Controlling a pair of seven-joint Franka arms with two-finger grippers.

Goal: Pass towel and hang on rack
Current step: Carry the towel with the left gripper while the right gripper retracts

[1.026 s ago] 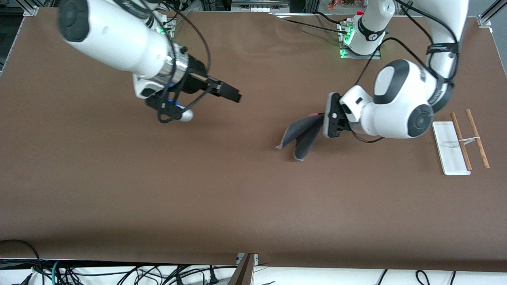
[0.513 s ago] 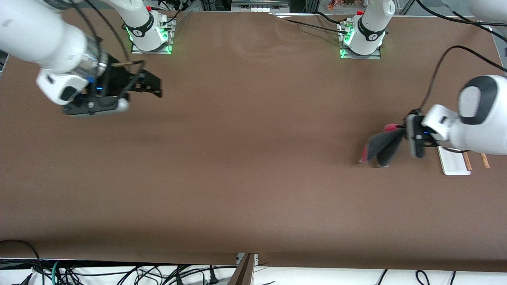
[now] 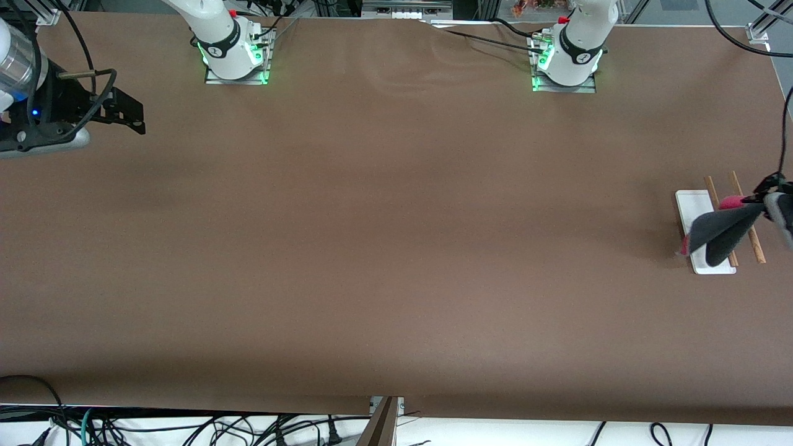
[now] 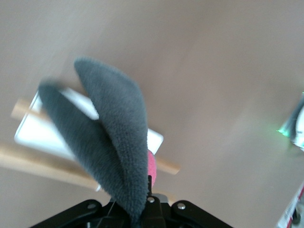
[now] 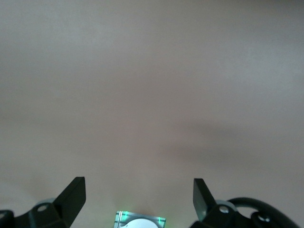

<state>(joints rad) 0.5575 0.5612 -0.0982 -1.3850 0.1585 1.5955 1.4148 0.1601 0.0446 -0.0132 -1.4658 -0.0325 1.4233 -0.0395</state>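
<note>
Next, I release the towel from my left gripper so it is draped across the middle of both brown rods (image 3: 736, 233) (image 4: 97, 156) on the rack.
The towel (image 3: 718, 232) is folded double, with its grey side out and a pink-red patch by the grip. My left gripper (image 3: 767, 198) is shut on its upper edge and holds it in the air over the rack (image 3: 757, 246), at the left arm's end of the table. The hanging folds cover part of the rack's white base (image 3: 691, 204) and its two brown rods. The left wrist view shows the towel (image 4: 109, 128) pinched in the left gripper (image 4: 145, 199), with the rods (image 4: 42, 164) and base (image 4: 38, 135) under it. My right gripper (image 3: 133, 121) is open and empty over the right arm's end, also in its wrist view (image 5: 137, 186).
The brown table (image 3: 396, 248) is bare between the arms. The arm bases (image 3: 564, 62) with green lights stand along the edge farthest from the front camera. The right arm's base (image 5: 140, 221) shows in the right wrist view. Cables lie below the table's near edge.
My left gripper has carried the towel from the table's middle toward the left arm's end, to over the rack. My right gripper has drawn back to its own end, open.
</note>
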